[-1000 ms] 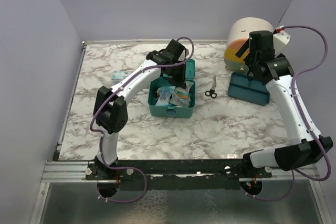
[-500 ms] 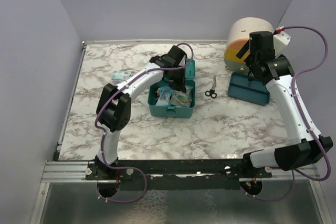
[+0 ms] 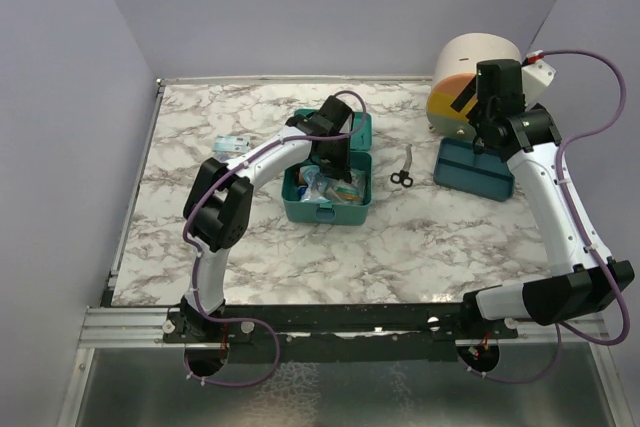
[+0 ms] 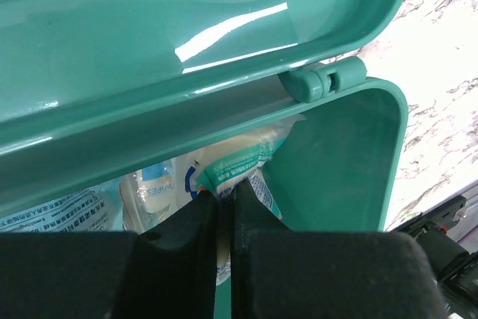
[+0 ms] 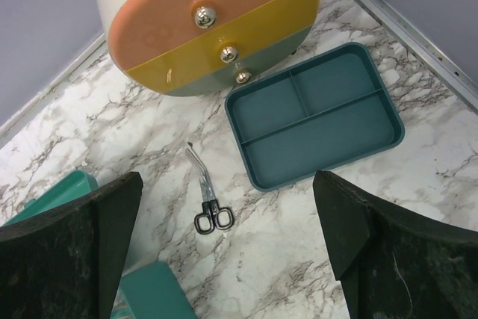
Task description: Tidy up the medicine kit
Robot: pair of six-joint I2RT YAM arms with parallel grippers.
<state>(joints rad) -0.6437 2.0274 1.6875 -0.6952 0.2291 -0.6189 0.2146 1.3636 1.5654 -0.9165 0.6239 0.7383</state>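
Observation:
I need to open my left gripper to let go of the white packet, now just in front of the open lid, in the medicine kit, between the wipes bottle and the medicine kit's inner side (image 3: 349,187) (image 4: 243,198).
The medicine kit (image 3: 326,211), a teal box with its lid open at the back, stands at the table's middle and holds several packets and a wipes bottle (image 4: 155,185). My left gripper (image 3: 335,167) reaches down into it. In the left wrist view the left gripper (image 4: 222,196) is shut on a teal-and-white packet (image 4: 245,163) just under the lid (image 4: 149,35), next to the kit's inner wall (image 4: 340,173). My right gripper (image 5: 228,255) is open and empty, held high over the marble between the scissors (image 5: 206,201) and the flat tray (image 5: 317,113).
The round cream, orange and yellow drawer unit (image 3: 466,77) stands at the back right, with the shallow teal tray (image 3: 474,173) in front of it. Black-handled scissors (image 3: 402,170) lie between kit and tray. A small flat packet (image 3: 232,143) lies left of the kit.
My left gripper has moved straight down into the kit's box. The right arm has not moved.

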